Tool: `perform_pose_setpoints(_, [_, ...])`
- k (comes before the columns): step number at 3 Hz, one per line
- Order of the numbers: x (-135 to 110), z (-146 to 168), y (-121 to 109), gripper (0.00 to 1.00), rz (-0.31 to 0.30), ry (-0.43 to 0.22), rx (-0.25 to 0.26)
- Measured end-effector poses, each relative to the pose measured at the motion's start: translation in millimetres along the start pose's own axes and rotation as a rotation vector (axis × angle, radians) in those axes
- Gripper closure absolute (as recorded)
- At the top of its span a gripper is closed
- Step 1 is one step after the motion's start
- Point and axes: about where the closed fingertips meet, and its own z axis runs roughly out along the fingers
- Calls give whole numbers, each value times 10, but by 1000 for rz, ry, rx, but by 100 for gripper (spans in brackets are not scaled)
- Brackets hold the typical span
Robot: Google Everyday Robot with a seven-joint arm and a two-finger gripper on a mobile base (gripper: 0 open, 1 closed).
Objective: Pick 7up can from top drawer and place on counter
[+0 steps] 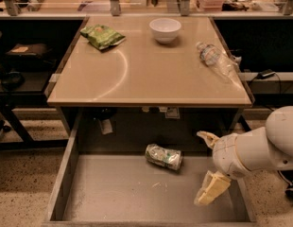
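Note:
The gripper will close on the near end (173,159) of the 7up can, the end pointing toward the gripper and the drawer's front.
The 7up can (164,156), dented and silvery with green marks, lies on its side on the flat grey bottom of the open top drawer (113,193), near the drawer's back. My gripper (209,167) hangs over the drawer's right side, to the right of the can and apart from it. Its two pale fingers are spread wide, one (208,138) up near the drawer's back, the other (211,188) lower toward the front. Nothing is between them. The tan counter (146,74) lies above and behind the drawer.
On the counter lie a green snack bag (102,35) at the back left, a white bowl (165,30) at the back middle and a clear water bottle (217,60) on its side at the right edge. Dark shelving flanks the table on both sides.

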Motion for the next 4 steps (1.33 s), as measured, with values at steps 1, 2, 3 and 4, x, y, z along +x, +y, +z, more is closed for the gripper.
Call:
perform_pose_setpoints(1, [-128,249,-300,0,35,-95,0])
perform_pose_setpoints(2, [-225,502,-393,0,69,-154,-14])
perform_pose_setpoints(3, [-326,793,-310,0,95,-171,10])
perform_pose_setpoints(4, [-329,1104,-325,0,110,-156,79])
